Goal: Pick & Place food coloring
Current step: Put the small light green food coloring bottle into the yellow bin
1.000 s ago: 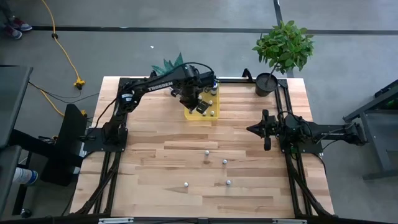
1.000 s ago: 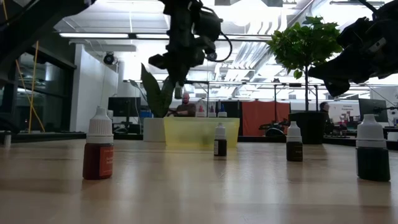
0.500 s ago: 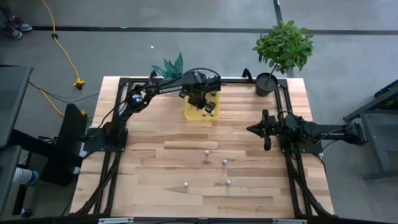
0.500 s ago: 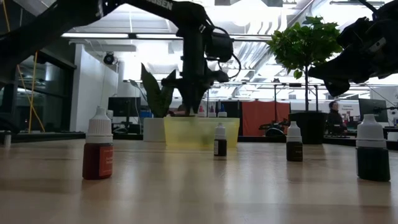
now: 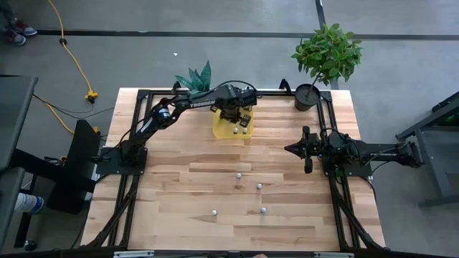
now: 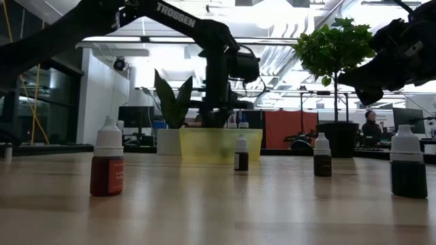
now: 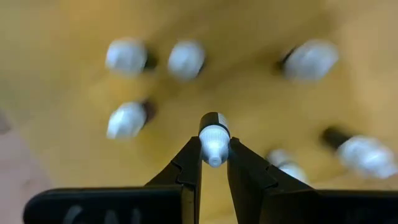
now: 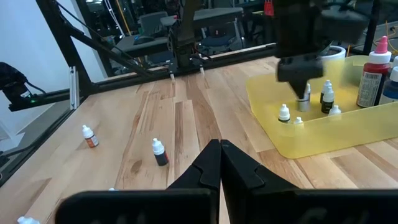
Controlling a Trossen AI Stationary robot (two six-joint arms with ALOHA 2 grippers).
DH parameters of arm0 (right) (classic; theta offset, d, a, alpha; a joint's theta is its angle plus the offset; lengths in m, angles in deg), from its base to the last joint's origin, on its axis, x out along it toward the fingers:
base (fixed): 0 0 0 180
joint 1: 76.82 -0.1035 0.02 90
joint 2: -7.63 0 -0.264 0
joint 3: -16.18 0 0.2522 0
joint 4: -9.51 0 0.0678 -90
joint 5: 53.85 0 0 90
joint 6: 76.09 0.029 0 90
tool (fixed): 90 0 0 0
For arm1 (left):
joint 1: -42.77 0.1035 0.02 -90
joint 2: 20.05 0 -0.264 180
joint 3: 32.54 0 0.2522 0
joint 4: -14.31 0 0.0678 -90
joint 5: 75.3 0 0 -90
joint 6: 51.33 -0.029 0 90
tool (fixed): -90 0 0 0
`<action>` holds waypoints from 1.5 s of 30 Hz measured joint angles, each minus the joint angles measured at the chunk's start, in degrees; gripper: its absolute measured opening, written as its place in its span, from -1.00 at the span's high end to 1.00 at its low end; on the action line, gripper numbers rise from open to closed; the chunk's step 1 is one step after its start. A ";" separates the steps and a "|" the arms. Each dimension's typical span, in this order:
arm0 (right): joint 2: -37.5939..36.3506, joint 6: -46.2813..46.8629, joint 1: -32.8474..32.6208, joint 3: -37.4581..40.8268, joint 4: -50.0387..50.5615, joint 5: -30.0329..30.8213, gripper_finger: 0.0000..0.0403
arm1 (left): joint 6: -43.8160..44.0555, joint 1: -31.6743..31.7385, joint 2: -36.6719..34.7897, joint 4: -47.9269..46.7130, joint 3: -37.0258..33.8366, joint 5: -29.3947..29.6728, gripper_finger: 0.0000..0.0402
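My left gripper has a spot ahead for the small bottle. It will release the bottle in the yellow tray (image 5: pixel 228 118) (image 7: pixel 198 122), beside the tight cluster of white-capped bottles.
The yellow tray (image 5: pixel 223 131) sits at the table's far middle and holds several white-capped food coloring bottles (image 7: pixel 127 56). My left gripper (image 5: pixel 235 116) reaches down inside it, shut on one small bottle (image 7: pixel 214 138); the right wrist view shows that gripper (image 8: pixel 303 79) over the tray (image 8: pixel 323 134). Several more bottles stand upright on the bare table (image 5: pixel 238 174) (image 5: pixel 259 186) (image 5: pixel 214 212) (image 5: pixel 263 210). My right gripper (image 5: pixel 289 149) hangs shut above the table's right side, touching nothing. My left gripper pinches the small bottle by its white cap (image 7: pixel 214 132) between the two fingertips (image 7: pixel 188 163), coming from above and pointing down. The bottle (image 8: pixel 305 101) hangs upright below the fingers, within the tray. Whether its base touches the tray floor I cannot tell.
A potted plant (image 5: pixel 326 54) stands at the table's far right corner and a spiky green plant (image 5: pixel 197 75) at the far edge behind the tray. Taller bottles (image 8: pixel 375 71) stand in the tray's far part. Dark frame rails run along the table's sides.
My left gripper has moved toward the table's right, over the tray, and come down into it, staying shut on the small bottle it carries. The right arm has kept still.
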 joint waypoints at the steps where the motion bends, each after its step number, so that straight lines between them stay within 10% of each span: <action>1: 0.05 0.01 0.00 0.00 0.00 0.02 1.00 | 0.07 0.00 -0.08 1.09 0.13 0.45 0.76; 45: 0.04 0.01 0.00 0.02 0.02 0.00 1.00 | -2.08 2.58 1.90 0.68 0.16 -1.15 0.76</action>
